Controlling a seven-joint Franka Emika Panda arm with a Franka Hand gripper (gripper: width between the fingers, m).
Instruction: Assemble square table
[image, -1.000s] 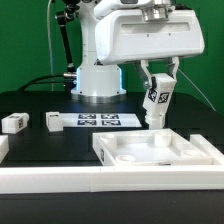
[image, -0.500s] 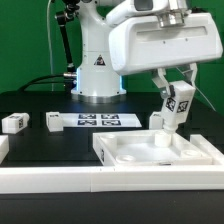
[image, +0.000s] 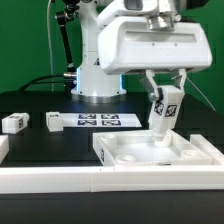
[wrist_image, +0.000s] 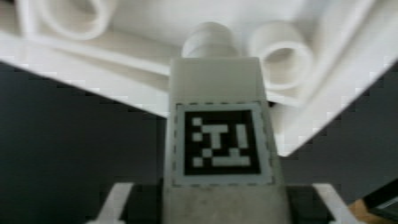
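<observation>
The robot's gripper needs to bring the leg over and down into the tabletop's near corner socket (image: 189, 152) (wrist_image: 281, 52), inside the bend of the border rail; it's too early to release it.
My gripper (image: 166, 98) is shut on a small white table leg (image: 164, 110) with a black-and-white tag. It holds the leg slightly tilted, lower end down, just above the far right corner of the white square tabletop (image: 120, 158). In the wrist view the leg (wrist_image: 222, 95) fills the middle between my gripper's (wrist_image: 222, 205) fingers, its narrow tip close beside a round raised socket (wrist_image: 285, 50) on the tabletop (wrist_image: 134, 65). Two more white legs (image: 13, 122) (image: 52, 121) lie on the black table at the exterior view's left.
The marker board (image: 100, 121) lies flat behind the tabletop, in front of the arm's base (image: 97, 85). A long white border rail (image: 60, 181) runs along the front edge of the table.
The held leg swung to the exterior view's right and tilted half a second ago. It has now come back left, stands straighter and sits lower over the tabletop corner.
</observation>
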